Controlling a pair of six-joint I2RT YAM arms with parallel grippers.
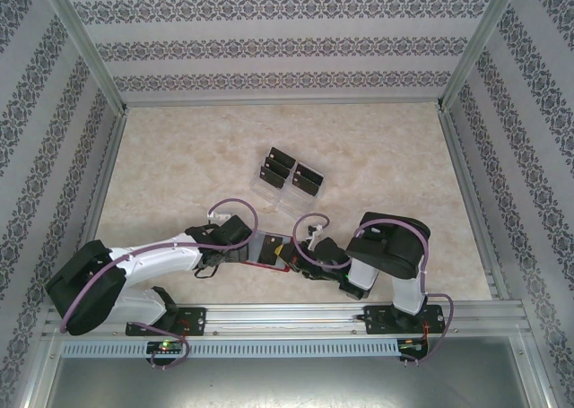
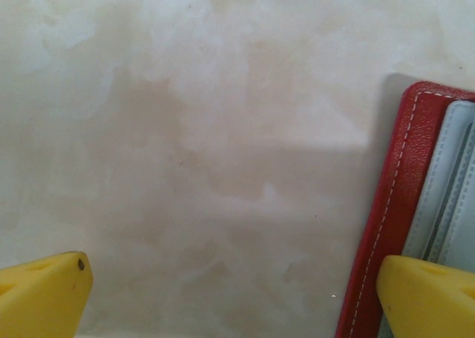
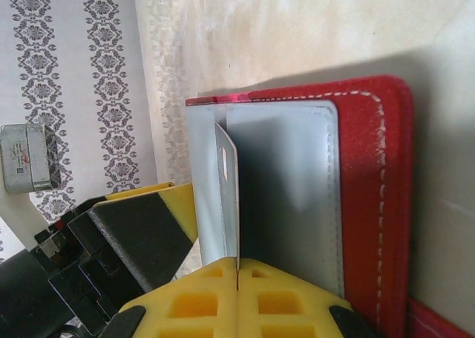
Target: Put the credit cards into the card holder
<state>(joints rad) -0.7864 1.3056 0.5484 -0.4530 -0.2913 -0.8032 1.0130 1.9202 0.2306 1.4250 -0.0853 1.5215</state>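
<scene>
I will let go of the thin credit card, now standing over the open card holder, with my right gripper in the card holder's grey lining (image 1: 260, 247) (image 3: 214, 186) near my left gripper.
The card holder (image 1: 272, 249), a red wallet with a grey lining, lies open on the table between my two grippers. My right gripper (image 3: 237, 267) is shut on a thin credit card (image 3: 227, 197), seen almost edge-on and standing over the card holder's grey inside (image 3: 289, 182). In the top view the right gripper (image 1: 305, 247) is at the wallet's right end. My left gripper (image 2: 236, 301) is open and low over the table, with its right fingertip (image 2: 427, 297) over the card holder's red edge (image 2: 397, 204). Several more black credit cards (image 1: 289, 171) stand farther back.
The spare cards sit in a clear plastic tray (image 1: 287, 191) near the table's middle. Patterned walls with metal rails (image 1: 457, 148) enclose the marble-look table on three sides. The left gripper's yellow and black finger (image 3: 141, 234) sits just left of the held card.
</scene>
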